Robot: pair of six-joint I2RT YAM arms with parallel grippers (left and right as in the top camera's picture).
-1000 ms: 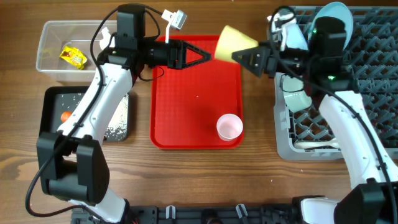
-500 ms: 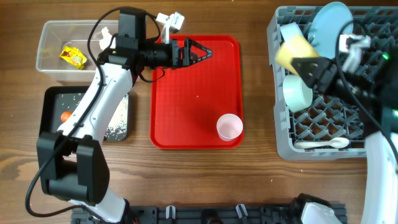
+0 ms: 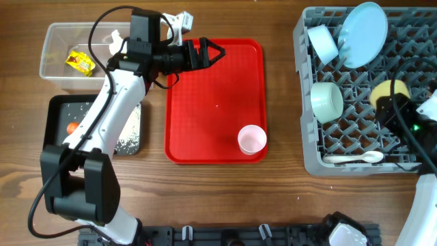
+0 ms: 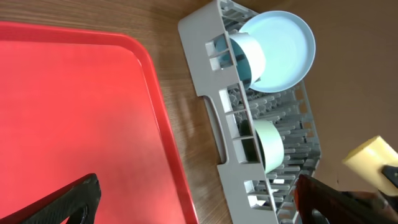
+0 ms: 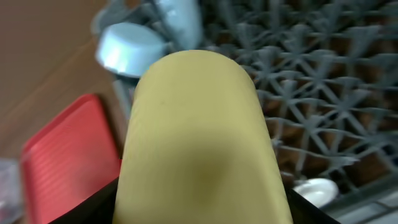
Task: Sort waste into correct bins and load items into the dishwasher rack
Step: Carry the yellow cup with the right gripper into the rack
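Observation:
Next, my right gripper releases the yellow cup in the grey dishwasher rack (image 3: 364, 111), beside the bowl that is nearest the white spoon.
My right gripper (image 3: 390, 102) is shut on the yellow cup (image 3: 390, 91) and holds it over the right half of the grey dishwasher rack (image 3: 307, 160). That cup (image 5: 199, 137) fills the right wrist view, with a black finger at each lower edge. In the rack stand a pale blue plate (image 3: 363, 26) and two bowls (image 3: 323, 42) (image 3: 326, 101), and a white spoon (image 3: 355, 158) lies there too. A pink cup (image 3: 252, 139) stands on the red tray (image 3: 205, 123). My left gripper (image 3: 208, 53) is open and empty above the tray's far edge. Its fingers (image 4: 68, 199) are spread wide.
At the far left a clear tub (image 3: 58, 34) holds a yellow and red wrapper (image 3: 80, 62). Below the tub, the black tray (image 3: 54, 109) contains a carrot piece (image 3: 72, 127) and rice (image 3: 130, 133). Bare wood separates the red tray from the rack.
The right arm carried the yellow cup from above the tray's far right corner across to the rack's right side. The left gripper opened wide and drew back slightly to the left.

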